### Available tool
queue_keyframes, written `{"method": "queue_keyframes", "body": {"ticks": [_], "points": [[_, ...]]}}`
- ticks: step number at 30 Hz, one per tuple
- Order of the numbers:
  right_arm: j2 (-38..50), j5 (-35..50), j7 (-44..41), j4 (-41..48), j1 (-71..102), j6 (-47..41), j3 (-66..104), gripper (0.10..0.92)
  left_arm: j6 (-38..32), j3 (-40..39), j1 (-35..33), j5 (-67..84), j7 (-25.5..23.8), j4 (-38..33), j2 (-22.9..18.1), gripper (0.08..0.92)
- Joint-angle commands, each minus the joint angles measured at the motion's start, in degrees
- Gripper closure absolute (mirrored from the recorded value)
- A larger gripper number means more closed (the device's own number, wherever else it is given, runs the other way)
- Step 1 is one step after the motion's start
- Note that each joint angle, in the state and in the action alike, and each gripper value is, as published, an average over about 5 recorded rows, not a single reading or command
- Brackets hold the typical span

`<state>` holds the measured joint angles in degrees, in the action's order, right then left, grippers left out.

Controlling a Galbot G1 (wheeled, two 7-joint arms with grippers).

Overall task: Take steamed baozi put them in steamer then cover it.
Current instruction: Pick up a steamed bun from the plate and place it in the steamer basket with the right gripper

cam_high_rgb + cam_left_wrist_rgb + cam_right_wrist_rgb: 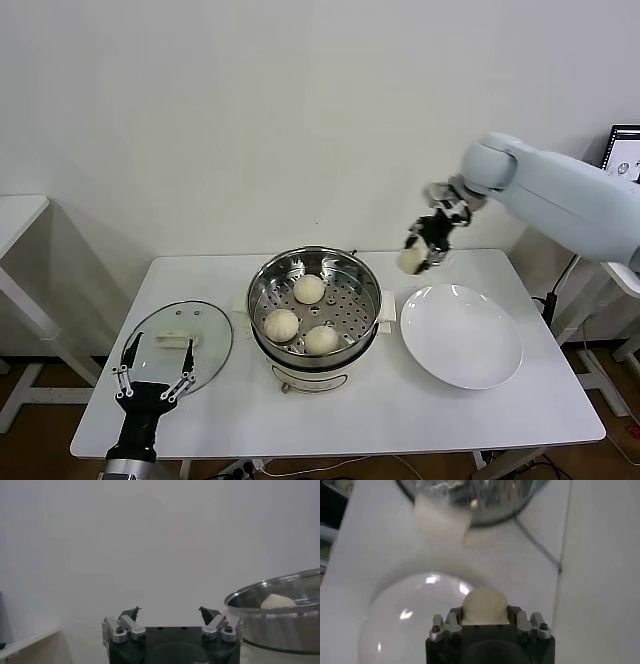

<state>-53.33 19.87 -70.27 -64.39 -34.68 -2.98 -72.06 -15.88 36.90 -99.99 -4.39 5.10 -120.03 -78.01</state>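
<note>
The robot's right gripper should release the fourth baozi on the bare part of the steamer's bottom nearest the white plate [342, 308]. The baozi is now in the air above the table.
The steel steamer [262, 282] stands mid-table on its cream base and holds three baozi [309, 289] [282, 324] [321, 340]. My right gripper [418, 254] is shut on the fourth baozi [411, 261] and holds it in the air above the table, between the steamer and the white plate [461, 335]. In the right wrist view the baozi [485, 606] sits between the fingers over the plate [405, 630], with the steamer [470, 500] farther off. My left gripper [157, 368] is open and empty near the front left, by the glass lid [205, 340].
The empty white plate lies right of the steamer. The glass lid with its cream handle [174, 341] lies flat on the table's left. In the left wrist view the steamer rim [270, 592] and one baozi [278, 601] show beyond my open fingers [131, 614].
</note>
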Motion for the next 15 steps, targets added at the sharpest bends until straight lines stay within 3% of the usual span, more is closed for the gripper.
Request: {"method": "queue_keyframes", "body": {"ticks": [1,15], "points": [[-8.8,8.9,1.4,-11.0,-9.8,-3.8,-8.5,0.406,0.0,-0.3,0.1,0.0,0.0,0.1,-0.2,0.177],[-15.3,5.1,4.1,-6.9,-3.0,-4.8,-10.9,0.399,-0.2,0.1,0.2,0.1,0.1,0.5,-0.1,0.177]]}}
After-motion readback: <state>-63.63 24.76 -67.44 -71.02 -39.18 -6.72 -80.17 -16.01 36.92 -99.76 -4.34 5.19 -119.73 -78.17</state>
